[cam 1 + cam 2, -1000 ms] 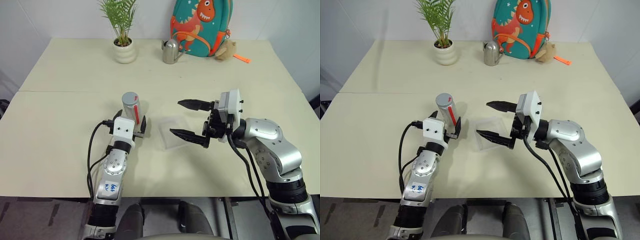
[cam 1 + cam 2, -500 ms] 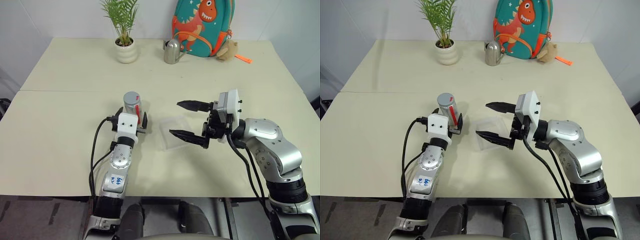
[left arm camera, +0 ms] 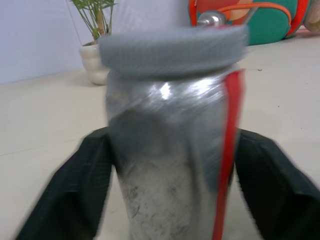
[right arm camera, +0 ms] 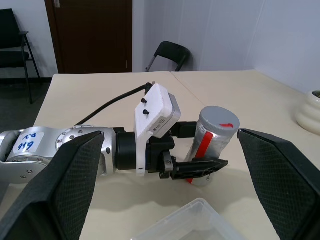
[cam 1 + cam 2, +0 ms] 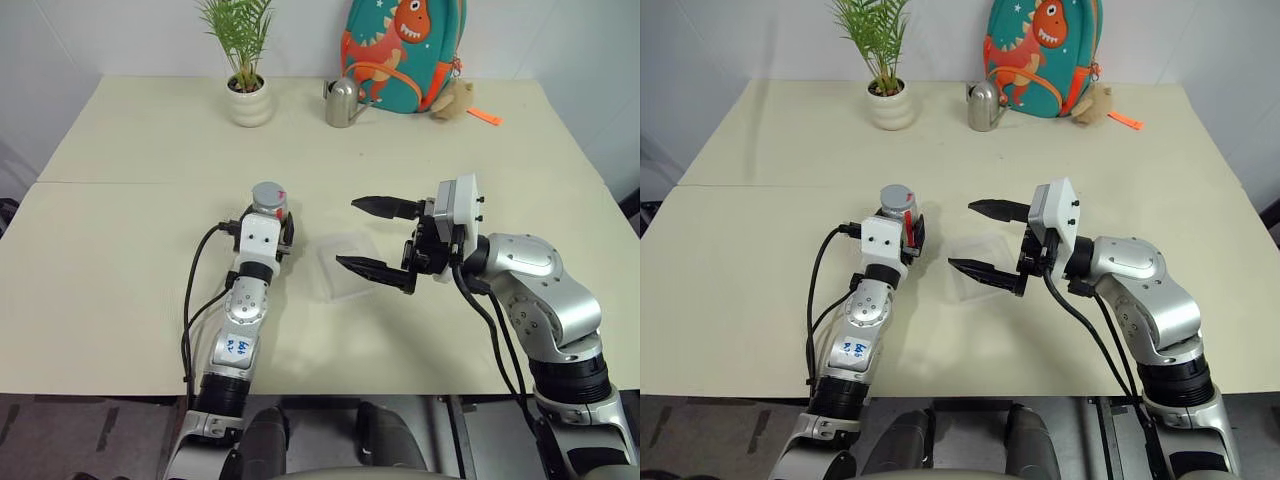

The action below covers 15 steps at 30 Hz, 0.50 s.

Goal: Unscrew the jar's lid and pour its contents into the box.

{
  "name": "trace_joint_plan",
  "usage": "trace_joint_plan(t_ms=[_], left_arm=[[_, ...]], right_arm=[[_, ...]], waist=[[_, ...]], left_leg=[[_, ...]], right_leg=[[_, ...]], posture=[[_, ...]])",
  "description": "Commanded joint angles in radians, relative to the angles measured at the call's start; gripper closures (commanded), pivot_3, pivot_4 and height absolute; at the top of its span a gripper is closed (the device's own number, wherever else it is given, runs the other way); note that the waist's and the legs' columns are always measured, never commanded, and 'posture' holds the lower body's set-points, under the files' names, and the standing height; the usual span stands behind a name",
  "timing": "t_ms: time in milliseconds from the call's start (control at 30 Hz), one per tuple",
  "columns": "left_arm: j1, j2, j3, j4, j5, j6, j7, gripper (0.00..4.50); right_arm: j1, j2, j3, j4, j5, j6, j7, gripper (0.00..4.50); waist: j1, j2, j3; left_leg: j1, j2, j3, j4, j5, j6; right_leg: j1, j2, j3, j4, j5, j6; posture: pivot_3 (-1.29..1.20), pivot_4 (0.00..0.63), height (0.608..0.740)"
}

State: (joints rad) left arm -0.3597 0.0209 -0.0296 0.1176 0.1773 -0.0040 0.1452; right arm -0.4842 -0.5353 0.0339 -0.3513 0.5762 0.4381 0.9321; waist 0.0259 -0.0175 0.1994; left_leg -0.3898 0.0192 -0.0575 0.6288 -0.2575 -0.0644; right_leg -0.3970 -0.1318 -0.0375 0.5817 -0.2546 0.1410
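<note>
The jar is only shallowly held at the ends of my left gripper's fingers, so I need to open them and take the jar's body (image 3: 167,165) deeper before I unscrew the lid.
The jar (image 5: 272,205) stands upright on the table left of centre, silvery with a red stripe, and its grey lid (image 3: 172,50) is on. Its contents are hidden inside. My left gripper (image 5: 266,218) reaches level around the jar, and the left wrist view shows a black finger (image 3: 75,190) pressed against each side. The clear box (image 5: 340,287) lies flat just right of the jar. Above it my right gripper (image 5: 348,232) hovers wide open, pointing left at the jar, with nothing in it.
Along the table's far edge stand a white plant pot (image 5: 248,100), a shiny steel pitcher (image 5: 342,103), a dinosaur backpack (image 5: 400,50) and a small plush toy (image 5: 455,98). A seam (image 5: 120,183) crosses the tabletop behind the jar.
My left gripper has moved forward around the jar and its fingers have closed in on the jar's sides. The right arm has not moved.
</note>
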Motion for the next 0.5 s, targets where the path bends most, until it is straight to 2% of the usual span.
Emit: trace_joint_plan(t_ms=[33,233,333,500], left_arm=[[-0.005,0.020,0.006,-0.016,-0.034,-0.050,-0.047,1.49],[-0.003,0.098,0.079,-0.009,-0.206,-0.111,-0.239,1.49],[-0.009,0.143,0.139,-0.017,-0.382,-0.126,-0.412,1.49],[-0.014,0.323,0.194,0.044,-0.533,-0.038,-0.712,1.49]], right_arm=[[-0.006,0.010,-0.006,-0.017,0.004,-0.017,-0.006,0.00],[0.000,0.021,-0.004,-0.018,-0.002,-0.023,-0.011,0.00],[0.002,0.027,-0.003,-0.018,-0.005,-0.026,-0.014,0.00],[0.014,0.037,-0.003,-0.024,-0.012,-0.033,-0.027,0.00]], waist=[[0.000,0.000,0.000],[-0.002,0.000,0.000],[-0.003,0.000,0.000],[-0.005,0.000,0.000]], left_leg=[[0.000,0.000,0.000,0.000,0.000,0.000],[0.000,0.000,0.000,0.000,0.000,0.000],[0.000,0.000,0.000,0.000,0.000,0.000],[0.000,0.000,0.000,0.000,0.000,-0.001]], right_leg=[[0.000,0.000,0.000,0.000,0.000,0.000],[0.000,0.000,0.000,0.000,0.000,0.000],[0.000,0.000,0.000,0.000,0.000,0.000],[-0.001,0.000,0.000,0.000,0.000,-0.001]], posture=[[0.00,0.150,0.740],[0.00,0.150,0.740],[0.00,0.150,0.740],[0.00,0.150,0.740]])
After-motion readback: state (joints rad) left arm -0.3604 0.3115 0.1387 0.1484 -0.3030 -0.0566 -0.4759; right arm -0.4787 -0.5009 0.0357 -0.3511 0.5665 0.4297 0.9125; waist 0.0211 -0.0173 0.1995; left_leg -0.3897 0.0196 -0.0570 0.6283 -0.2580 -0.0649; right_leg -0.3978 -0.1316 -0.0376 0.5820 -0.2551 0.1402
